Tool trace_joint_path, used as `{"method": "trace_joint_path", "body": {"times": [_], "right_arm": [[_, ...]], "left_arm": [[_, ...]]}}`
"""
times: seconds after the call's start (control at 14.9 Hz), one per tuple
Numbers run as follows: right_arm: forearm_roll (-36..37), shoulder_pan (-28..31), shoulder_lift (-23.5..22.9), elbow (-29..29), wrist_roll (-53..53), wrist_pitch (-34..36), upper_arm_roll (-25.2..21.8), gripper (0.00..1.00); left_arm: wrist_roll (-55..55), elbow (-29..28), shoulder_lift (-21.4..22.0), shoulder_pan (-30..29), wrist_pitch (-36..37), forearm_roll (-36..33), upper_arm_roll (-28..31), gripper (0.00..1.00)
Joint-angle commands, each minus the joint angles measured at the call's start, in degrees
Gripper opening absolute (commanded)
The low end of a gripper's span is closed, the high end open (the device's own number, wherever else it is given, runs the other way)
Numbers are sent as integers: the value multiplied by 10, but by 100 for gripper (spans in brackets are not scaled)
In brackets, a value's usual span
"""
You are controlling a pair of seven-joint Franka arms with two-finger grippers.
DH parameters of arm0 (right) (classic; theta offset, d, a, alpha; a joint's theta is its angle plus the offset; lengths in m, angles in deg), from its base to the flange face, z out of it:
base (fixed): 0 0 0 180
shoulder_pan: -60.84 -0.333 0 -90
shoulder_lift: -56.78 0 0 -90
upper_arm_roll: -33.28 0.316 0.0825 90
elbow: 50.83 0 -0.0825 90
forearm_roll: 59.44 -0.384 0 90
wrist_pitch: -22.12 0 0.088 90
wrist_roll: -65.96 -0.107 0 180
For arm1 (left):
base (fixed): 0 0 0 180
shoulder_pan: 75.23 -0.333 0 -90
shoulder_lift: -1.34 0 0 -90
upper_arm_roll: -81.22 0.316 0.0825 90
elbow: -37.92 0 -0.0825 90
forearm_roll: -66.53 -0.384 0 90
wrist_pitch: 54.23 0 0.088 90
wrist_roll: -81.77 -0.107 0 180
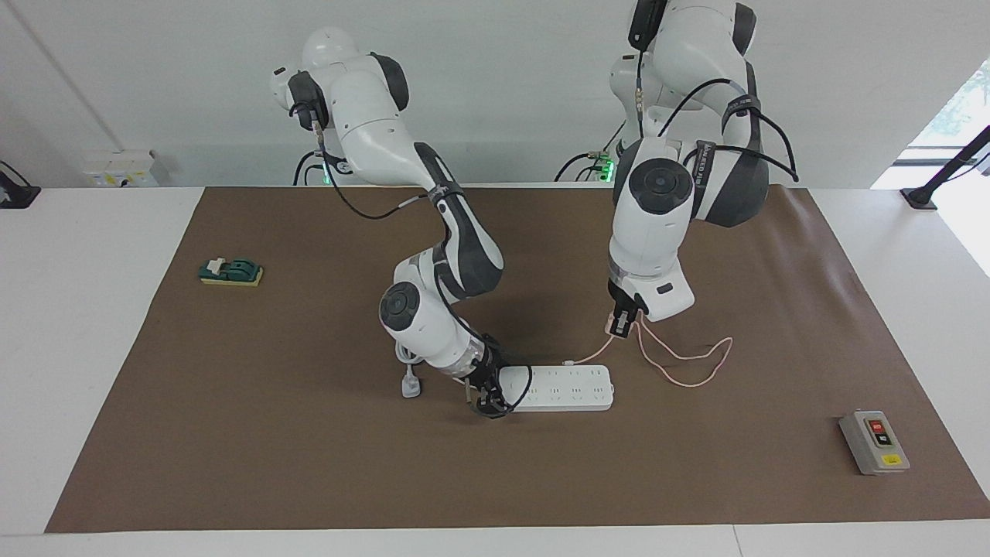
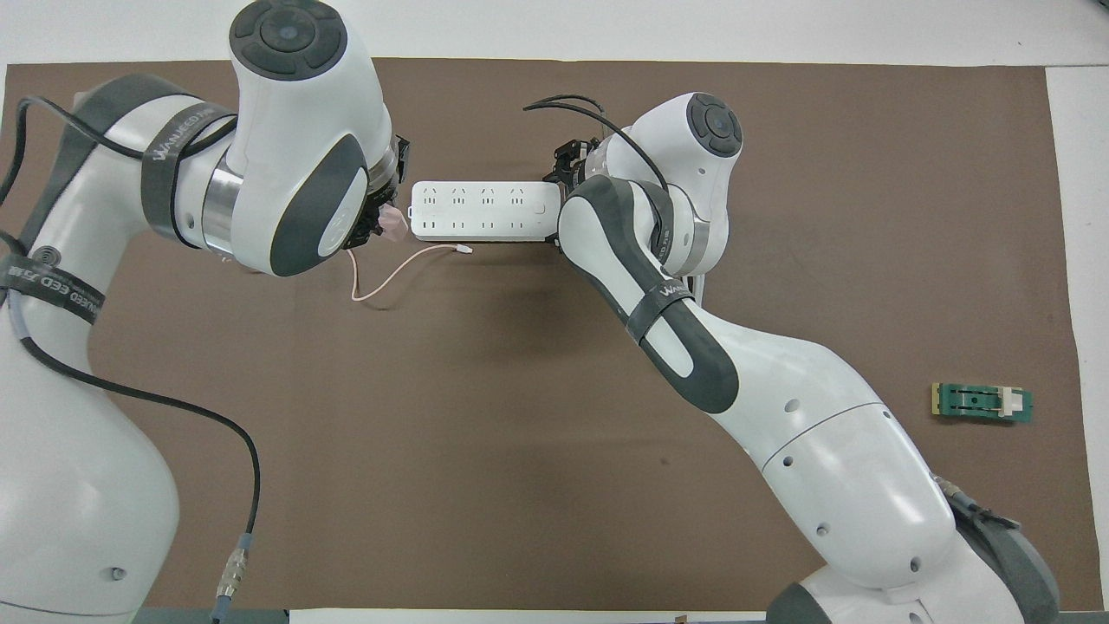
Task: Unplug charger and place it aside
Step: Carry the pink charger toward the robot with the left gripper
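Next, I let go of the pale pink charger, now raised over the mat, with my left gripper on the open brown mat [image 2: 248, 392] past the bend in the pink cable.
The pale pink charger [image 1: 618, 320] [image 2: 392, 224] hangs in the air, clear of the white power strip [image 1: 562, 387] [image 2: 482, 211]. My left gripper [image 1: 621, 325] [image 2: 381, 222] is shut on it, raised over the mat beside the strip's end toward the left arm. Its thin pink cable [image 1: 687, 362] [image 2: 394, 274] droops from the charger onto the mat, and the loose tip lies beside the strip. My right gripper [image 1: 484, 398] [image 2: 573, 164] sits low at the strip's other end, on or against it.
A white plug with a thick cord [image 1: 410, 384] lies by the right arm's wrist. A grey switch box [image 1: 874, 442] stands toward the left arm's end. A green block [image 1: 230, 271] [image 2: 982, 403] lies toward the right arm's end. A brown mat [image 1: 309, 464] covers the table.
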Motion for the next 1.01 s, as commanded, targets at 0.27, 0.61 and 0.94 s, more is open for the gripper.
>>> {"method": "trace_joint_path", "body": {"times": [0.27, 0.61, 0.94], "right_arm": [[-8, 2, -11, 12, 25, -4, 1, 0], [-5, 2, -11, 12, 25, -7, 1, 38], [-3, 10, 9, 11, 29, 3, 0, 100]], "left_arm": [[-331, -122, 118, -17, 36, 3, 0, 0], [-483, -376, 295, -87, -122, 5, -1, 0], [-594, -561, 345, -122, -255, 10, 0, 0]]}}
